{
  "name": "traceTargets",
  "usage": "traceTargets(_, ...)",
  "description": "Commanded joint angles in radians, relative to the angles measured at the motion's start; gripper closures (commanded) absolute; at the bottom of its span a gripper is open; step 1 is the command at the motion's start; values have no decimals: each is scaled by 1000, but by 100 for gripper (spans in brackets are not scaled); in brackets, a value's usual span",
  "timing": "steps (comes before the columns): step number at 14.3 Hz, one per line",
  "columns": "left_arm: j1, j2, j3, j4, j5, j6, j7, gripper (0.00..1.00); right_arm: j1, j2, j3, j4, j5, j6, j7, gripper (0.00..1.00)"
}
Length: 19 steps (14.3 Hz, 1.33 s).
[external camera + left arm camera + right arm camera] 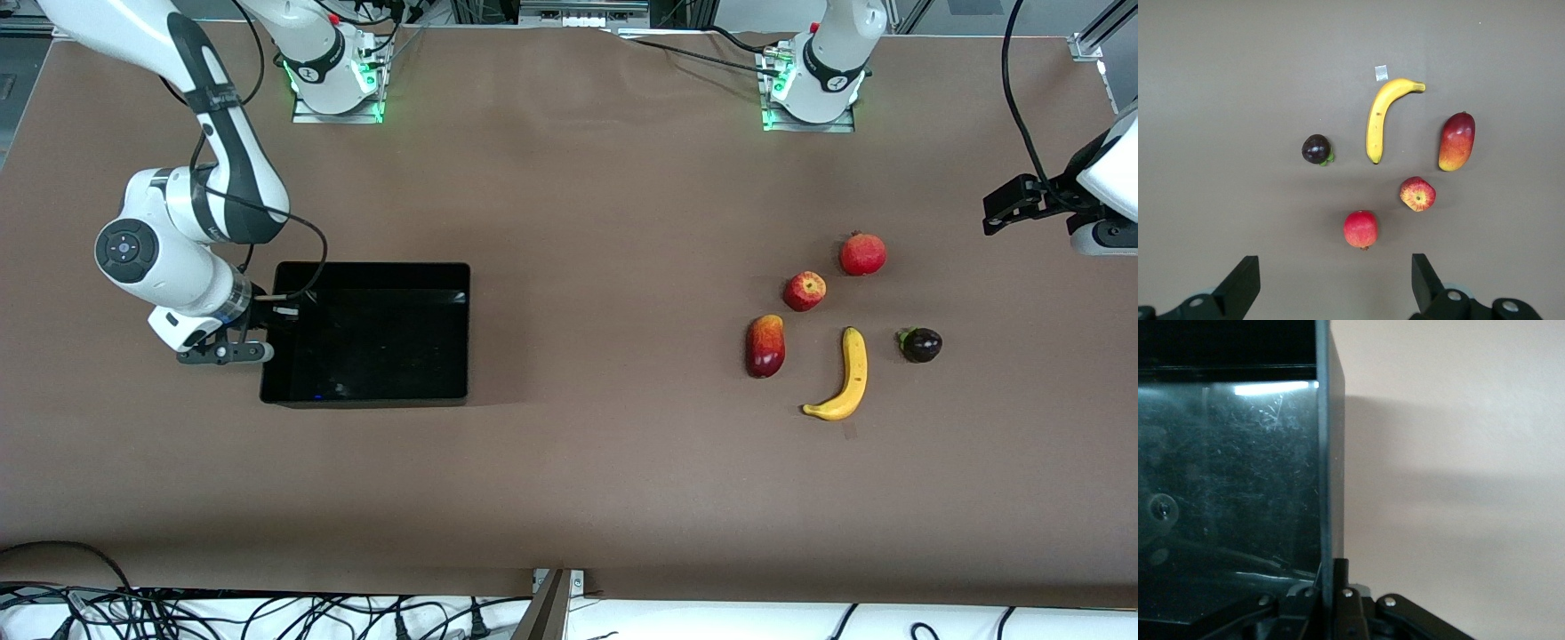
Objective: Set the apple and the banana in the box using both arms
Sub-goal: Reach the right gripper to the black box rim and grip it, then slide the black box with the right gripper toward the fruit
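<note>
I need to release the black box from my right gripper on the bare table [667, 295] next to the red-yellow mango.
The apple [805, 291] and the banana [849, 378] lie on the table toward the left arm's end, the banana nearer the front camera. Both show in the left wrist view, the apple [1417, 194] and the banana [1381, 117]. My left gripper [1009, 206] hangs open and empty high over the table beside the fruit; it also shows in the left wrist view [1333, 283]. The black box [373, 267] sits toward the right arm's end. My right gripper [277, 305] is shut on the box's end wall [1328, 453], one finger inside and one outside [1331, 570].
A solid red round fruit with a crown tip [862, 254], a red-yellow mango [765, 346] and a small dark purple fruit [921, 344] lie around the apple and banana. A small white scrap [1381, 73] lies by the banana's tip. Cables run along the front edge.
</note>
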Motion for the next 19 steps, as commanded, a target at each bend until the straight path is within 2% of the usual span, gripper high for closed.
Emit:
traceTargets(1, -2, 11, -1, 31, 2, -24, 13, 0, 81, -3, 20, 119, 85, -109, 41, 100)
traceTargets(4, -2, 11, -1, 31, 2, -24, 13, 0, 215, 60, 23, 227, 114, -161, 211, 100)
traceTargets(10, -2, 11, -1, 31, 2, -24, 13, 0, 522, 258, 22, 386, 149, -111, 613, 100)
traceTargets(13, -2, 11, -1, 31, 2, -26, 13, 0, 610, 339, 22, 465, 149, -43, 734, 100)
traceTargets(16, -2, 11, -1, 29, 2, -27, 13, 0, 676, 378, 20, 473, 145, 41, 778, 100)
traceTargets(19, -2, 11, -1, 31, 2, -33, 14, 0, 693, 398, 19, 473, 126, 55, 765, 100)
